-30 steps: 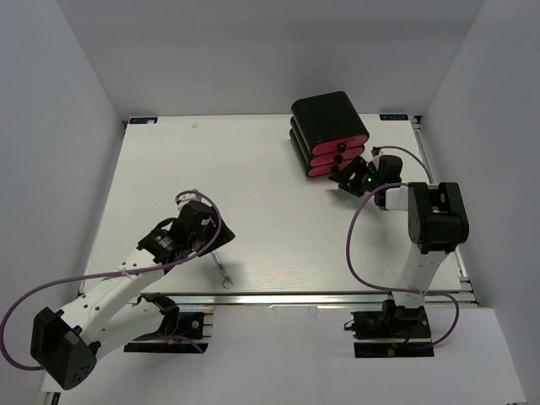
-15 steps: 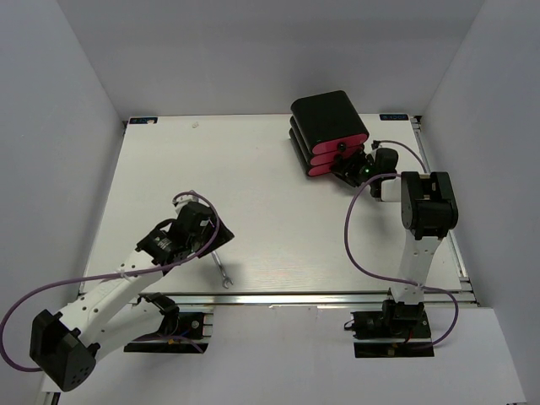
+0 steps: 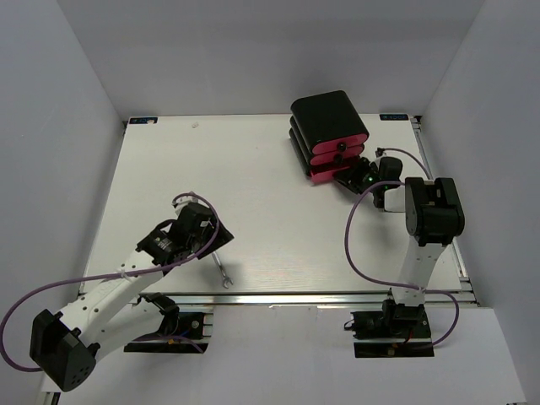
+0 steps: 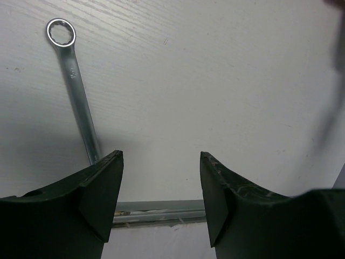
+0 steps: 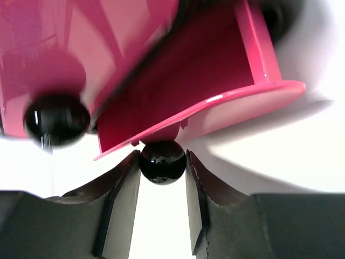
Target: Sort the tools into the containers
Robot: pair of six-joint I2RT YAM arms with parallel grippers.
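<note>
The robot's right gripper will release the round black knob above the bare table (image 3: 344, 211) in front of the three pink drawers.
The stack of three black drawers (image 3: 329, 126) with pink fronts stands at the back right. My right gripper (image 3: 349, 175) is shut on the round black knob (image 5: 162, 161) of the bottom drawer (image 5: 215, 86), which is slid partly out and shows its pink inside. The knob of the drawer above (image 5: 56, 120) is at the left. The silver wrench (image 3: 223, 274) lies flat near the front edge; it also shows in the left wrist view (image 4: 75, 81). My left gripper (image 3: 214, 241) is open and empty just above it, its tips (image 4: 161, 162) to the right of the wrench's shaft. No screwdrivers show.
The table's front metal rail (image 4: 161, 208) runs just below the left fingers. White walls close in the table on the left, back and right. A purple cable (image 3: 359, 245) loops beside the right arm.
My right gripper went in to the bottom drawer's knob, closed on it and drew back, sliding that drawer partly out. The left arm and the wrench have not moved.
</note>
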